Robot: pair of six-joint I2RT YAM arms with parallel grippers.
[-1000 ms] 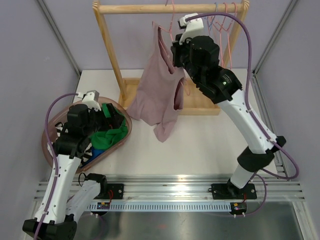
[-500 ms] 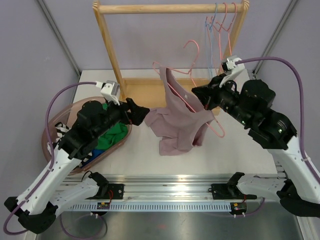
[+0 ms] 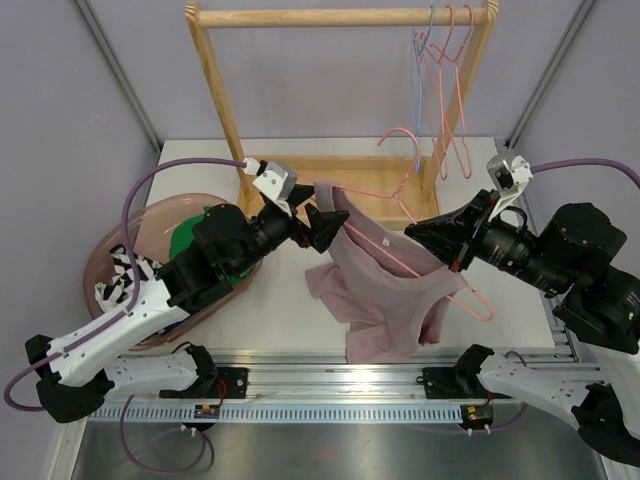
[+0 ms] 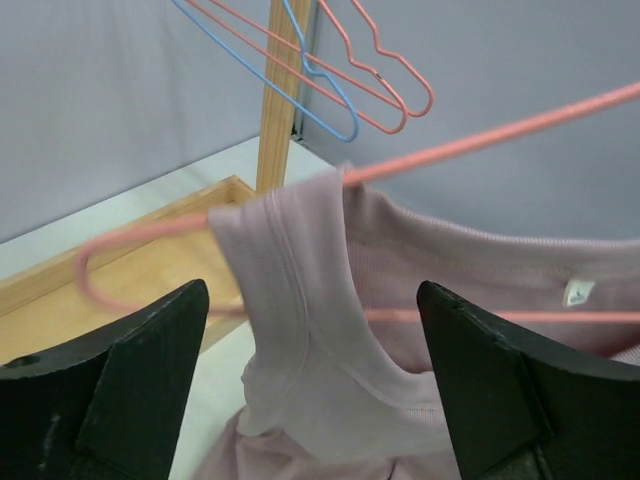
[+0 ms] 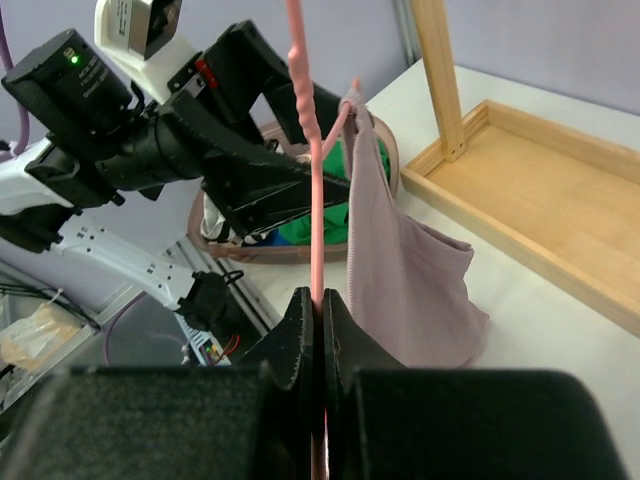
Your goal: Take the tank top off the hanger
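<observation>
My left gripper needs to pinch the strap (image 4: pixel 290 255) and pull it past the hanger's rounded end, because the tank top's strap loops over the wire short of that end.
The pale pink tank top (image 3: pixel 385 290) hangs from a pink wire hanger (image 3: pixel 372 191) held low over the table, off the rail. My right gripper (image 3: pixel 412 232) is shut on the hanger's wire (image 5: pixel 305 150), which runs straight up from the closed jaws (image 5: pixel 319 300). The top (image 5: pixel 400 270) droops just right of that wire. My left gripper (image 3: pixel 325 225) is open at the top's left shoulder. In the left wrist view the strap (image 4: pixel 290 260) sits between the wide-apart fingers (image 4: pixel 312 300), touching neither, with the hanger wire (image 4: pixel 480 135) crossing above.
A wooden clothes rack (image 3: pixel 215 90) stands at the back, with spare pink and blue hangers (image 3: pixel 445 60) on its rail at the right. A brownish laundry basket (image 3: pixel 150 212) holding green clothes (image 3: pixel 185 240) sits at the left under my left arm.
The right arm carried the hanger and tank top from the rail down and to the near right. The left arm swung from the basket over to the top's shoulder strap.
</observation>
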